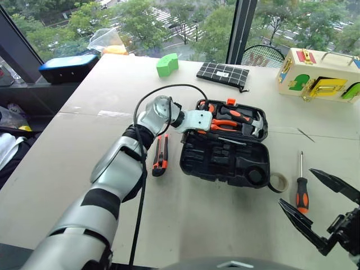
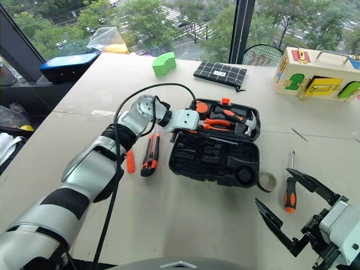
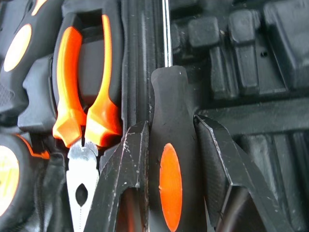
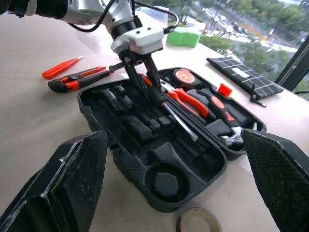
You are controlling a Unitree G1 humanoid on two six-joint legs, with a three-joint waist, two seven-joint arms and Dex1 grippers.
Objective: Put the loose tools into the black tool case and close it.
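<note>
The screwdriver will go down from my left gripper into the black tool case's empty half (image 1: 220,148) (image 3: 224,70), where I will set it beside the hinge line. The screwdriver's shaft now lies along that line.
The black tool case (image 1: 194,164) lies open in the middle of the table, with a hammer, pliers and a tape measure clipped in its lid. My left gripper (image 3: 170,123) is shut on the black-and-orange handle of a screwdriver (image 4: 179,120), whose shaft lies along the case's hinge line. To the case's left lie the utility knife (image 1: 161,154) and a small orange pointed tool (image 2: 130,161). A second screwdriver (image 1: 302,191) and a tape roll (image 1: 278,182) rest to its right. Near the table's front right, my right gripper (image 2: 272,186) stands wide open and holds nothing.
At the back of the table are a green block (image 1: 167,64), a flat black checked pouch (image 1: 223,73) and a cream box with coloured latches (image 1: 320,73). A blue-topped box (image 1: 68,66) sits off the back left corner. A black cable loops over my left arm.
</note>
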